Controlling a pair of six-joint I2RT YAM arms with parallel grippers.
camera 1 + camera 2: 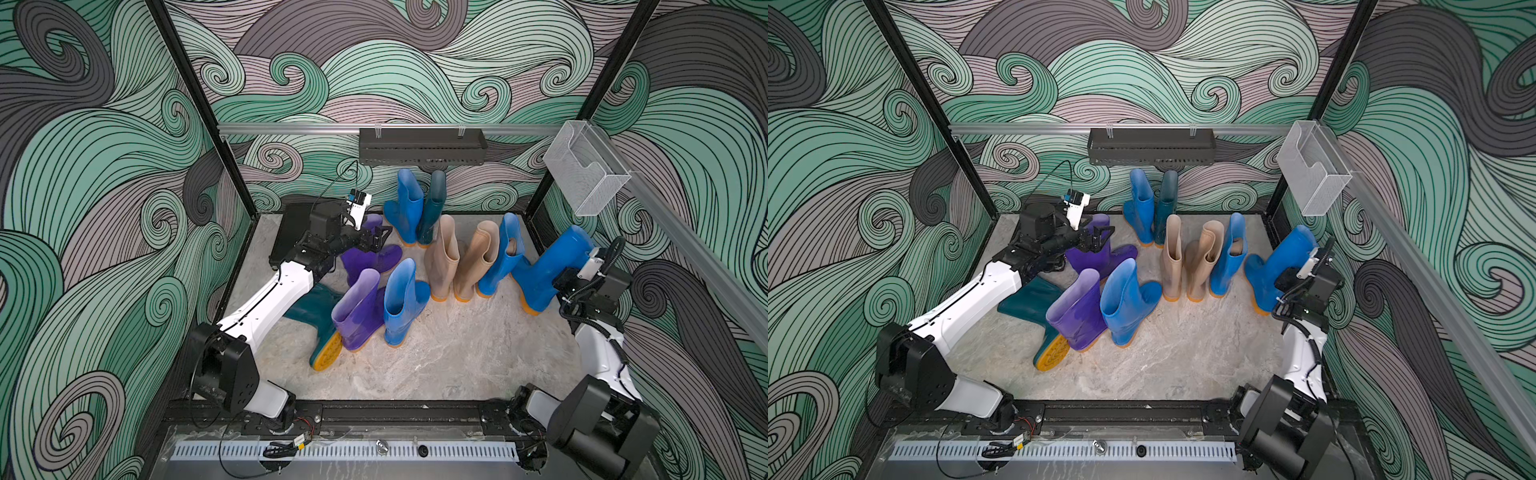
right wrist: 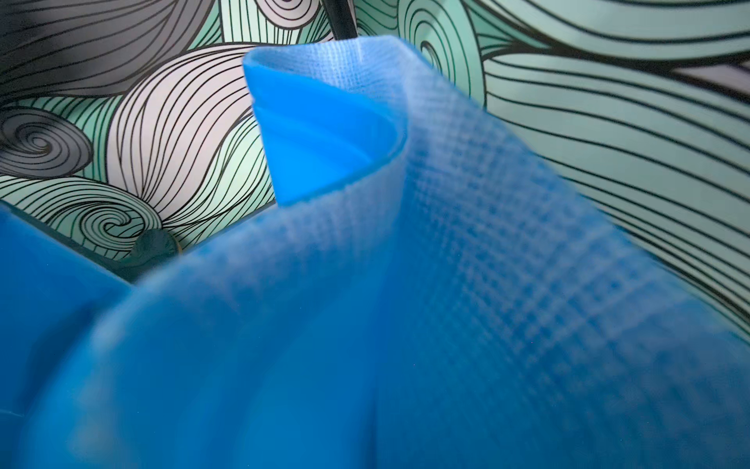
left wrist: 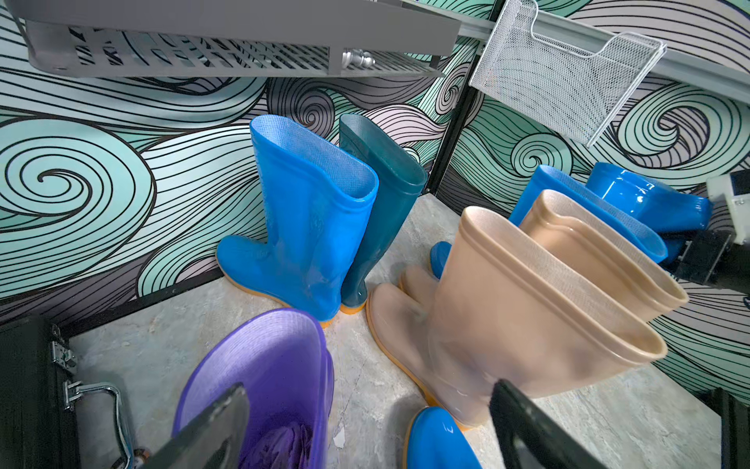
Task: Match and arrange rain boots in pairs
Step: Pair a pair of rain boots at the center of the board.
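Observation:
My right gripper is holding the bright blue boot. It will let go of the bright blue boot upright on the floor point(image 1: 520, 292), against the blue boot next to the beige pair.
My left gripper point(image 1: 376, 240) hangs open over the far purple rain boot point(image 1: 371, 258). In the left wrist view one finger point(image 3: 227, 410) sits over that purple boot's mouth point(image 3: 259, 365) and the other beside a beige boot point(image 3: 507, 308). My right gripper point(image 1: 562, 279) is shut on the shaft rim of a bright blue boot point(image 1: 550, 266), which leans at the far right; its folded rim point(image 2: 324, 134) fills the right wrist view. Another purple boot point(image 1: 359, 309) and a blue one point(image 1: 403, 299) stand in front. A teal boot point(image 1: 320, 320) lies under my left arm.
Two beige boots point(image 1: 444, 257) and a blue one point(image 1: 505, 253) stand in a row mid-floor. A blue point(image 1: 407, 208) and a teal boot point(image 1: 434, 208) stand at the back wall. A flat black case point(image 1: 291, 232) lies back left. A black shelf point(image 1: 422, 145) and a mesh basket point(image 1: 582, 174) hang above.

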